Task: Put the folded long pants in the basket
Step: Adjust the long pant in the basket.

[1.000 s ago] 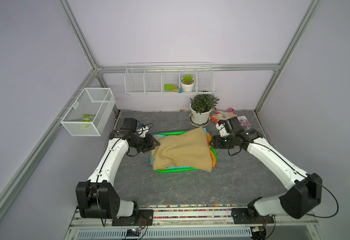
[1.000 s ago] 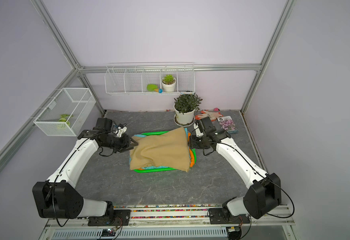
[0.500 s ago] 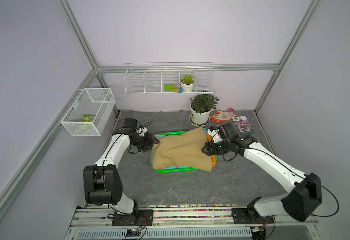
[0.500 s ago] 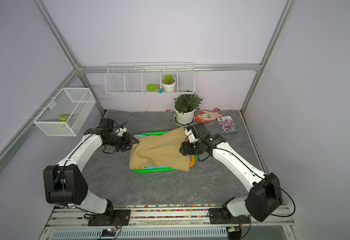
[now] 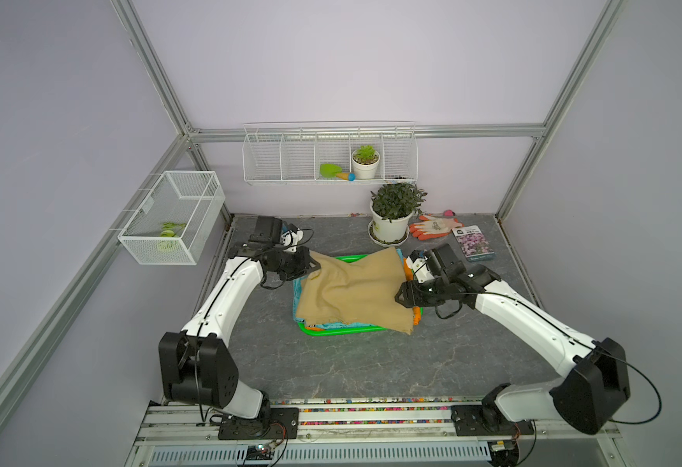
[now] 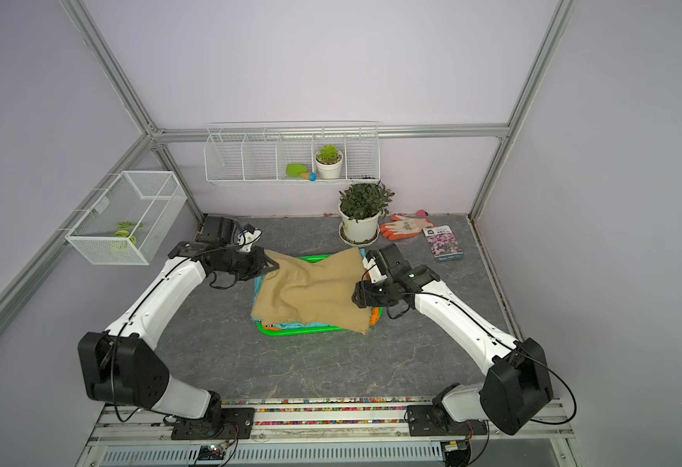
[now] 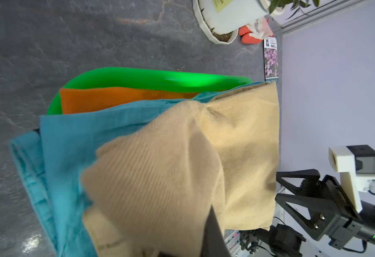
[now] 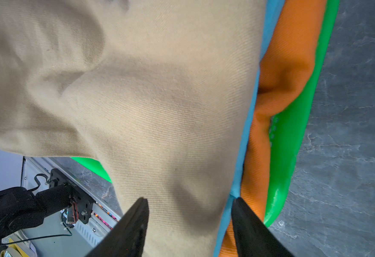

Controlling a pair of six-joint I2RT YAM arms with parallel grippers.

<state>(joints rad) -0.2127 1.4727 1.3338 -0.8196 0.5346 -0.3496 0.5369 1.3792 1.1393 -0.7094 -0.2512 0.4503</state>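
Observation:
The raised corner of the tan pants leaves the end of the teal pants uncovered. Next, my left gripper lays that corner over it, then opens and backs away from the tan pants.
The tan pants (image 5: 355, 291) (image 6: 311, 291) lie rumpled on top of the pile in the green basket (image 5: 343, 331) (image 6: 295, 330). Under them show the teal pants (image 7: 75, 138) (image 8: 246, 133) and the orange pants (image 7: 115, 98) (image 8: 282, 77). My left gripper (image 5: 314, 265) (image 6: 274, 266) is shut on the tan pants' back left corner, which rises toward it. One dark finger (image 7: 213, 235) shows beside the bunched cloth. My right gripper (image 5: 400, 297) (image 8: 190, 199) stands open at the pile's right edge, its jaws apart astride the tan cloth.
A potted plant (image 5: 390, 218), orange-and-white gloves (image 5: 434, 227) and a flower seed packet (image 5: 473, 242) sit at the back right. A white wire mesh box (image 5: 173, 216) hangs on the left wall. A long wire rack (image 5: 329, 153) hangs on the back wall.
The left jaws have closed on the tan corner. The right gripper has moved from the basket's back right corner forward along its right side, onto the tan cloth's edge.

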